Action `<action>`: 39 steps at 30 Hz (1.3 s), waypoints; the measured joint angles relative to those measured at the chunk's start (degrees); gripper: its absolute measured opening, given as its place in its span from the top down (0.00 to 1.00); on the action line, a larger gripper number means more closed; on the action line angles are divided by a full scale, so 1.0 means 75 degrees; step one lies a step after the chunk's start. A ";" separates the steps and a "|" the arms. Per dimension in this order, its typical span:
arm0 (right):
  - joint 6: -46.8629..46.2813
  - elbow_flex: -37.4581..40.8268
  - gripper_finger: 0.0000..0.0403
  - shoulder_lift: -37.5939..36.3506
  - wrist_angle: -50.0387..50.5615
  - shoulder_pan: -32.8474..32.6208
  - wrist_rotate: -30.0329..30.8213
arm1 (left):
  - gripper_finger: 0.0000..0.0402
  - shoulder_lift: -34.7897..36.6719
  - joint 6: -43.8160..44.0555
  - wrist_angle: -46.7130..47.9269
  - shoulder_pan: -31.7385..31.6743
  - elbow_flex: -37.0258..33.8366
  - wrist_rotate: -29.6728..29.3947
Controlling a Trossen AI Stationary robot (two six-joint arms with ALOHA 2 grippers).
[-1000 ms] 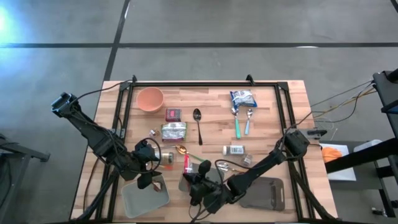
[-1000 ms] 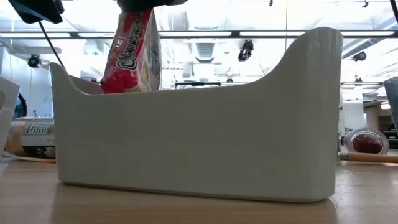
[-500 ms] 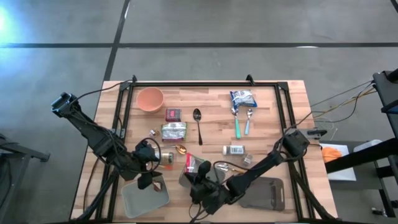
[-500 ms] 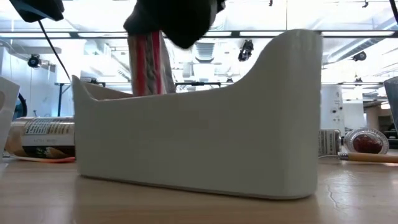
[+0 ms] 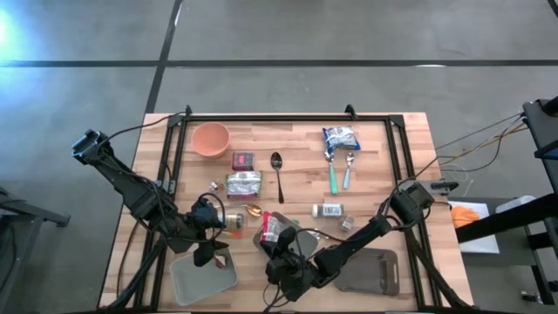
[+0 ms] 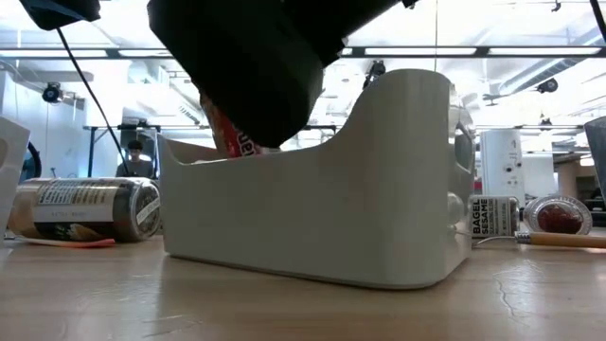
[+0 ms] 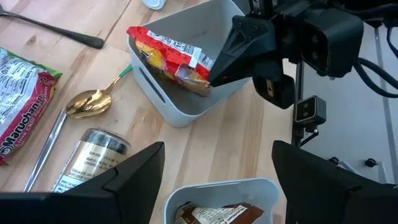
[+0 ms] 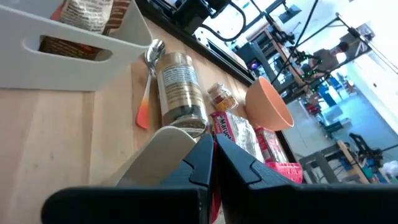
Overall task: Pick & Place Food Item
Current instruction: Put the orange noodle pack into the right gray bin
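Note:
Next, I release the snack packet with my right gripper at the white bin's edge (image 5: 263, 244) that faces the bin with the brown packet.
A red and yellow snack packet (image 7: 168, 53) lies slanting in a white bin (image 7: 186, 106) near the table's front middle (image 5: 261, 240). My right gripper (image 7: 214, 74) is shut on the packet above the bin; in the low view its dark body (image 6: 246, 66) hides most of the packet (image 6: 232, 137). My left gripper (image 7: 217, 149) hangs open to the left, above a second bin (image 5: 205, 277) that holds a brown packet (image 7: 208, 214), and touches nothing. My right gripper pinches the packet's near end (image 7: 202, 71) between its two shut fingers. It comes slanting down from the table's near right side. The packet tilts down into the white bin, and its far end (image 7: 138, 34) lies by the bin's far rim.
Left of the white bin lie a jar on its side (image 7: 93, 158), a gold spoon (image 7: 87, 102) and a ramen packet (image 7: 22, 106). Farther back are an orange bowl (image 5: 210, 138), a black spoon (image 5: 277, 174), a blue packet (image 5: 340, 137) and more spoons. A grey tray (image 5: 370, 270) sits front right.
My right gripper has come down with the packet, which has tipped from upright to slanting and sunk into the white bin. The bin has turned about on the table and shifted a little.

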State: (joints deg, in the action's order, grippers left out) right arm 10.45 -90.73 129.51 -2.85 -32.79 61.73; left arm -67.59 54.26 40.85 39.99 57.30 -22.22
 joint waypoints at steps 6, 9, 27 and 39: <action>-0.0235 -0.0001 0.98 0.0000 -0.0066 -0.0004 -0.0089 | 0.25 0.0000 0.0023 -0.0053 0.0000 0.0000 0.0000; -0.0270 -0.0001 0.98 -0.0003 -0.0134 -0.0006 -0.0720 | 0.25 0.0000 0.0026 -0.0075 0.0000 0.0000 0.0000; -0.1103 -0.0001 0.98 -0.0057 -0.0335 0.0045 -0.2362 | 0.25 0.0000 0.0047 -0.0072 0.0003 0.0000 0.0111; -0.1345 -0.0004 0.71 -0.0089 -0.0481 0.0093 -0.2840 | 0.25 0.0000 0.0044 -0.0065 0.0003 0.0000 0.0146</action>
State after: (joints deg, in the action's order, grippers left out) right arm 0.37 -90.76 128.85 -6.46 -32.10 40.44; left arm -67.59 54.59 40.36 40.01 57.30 -21.13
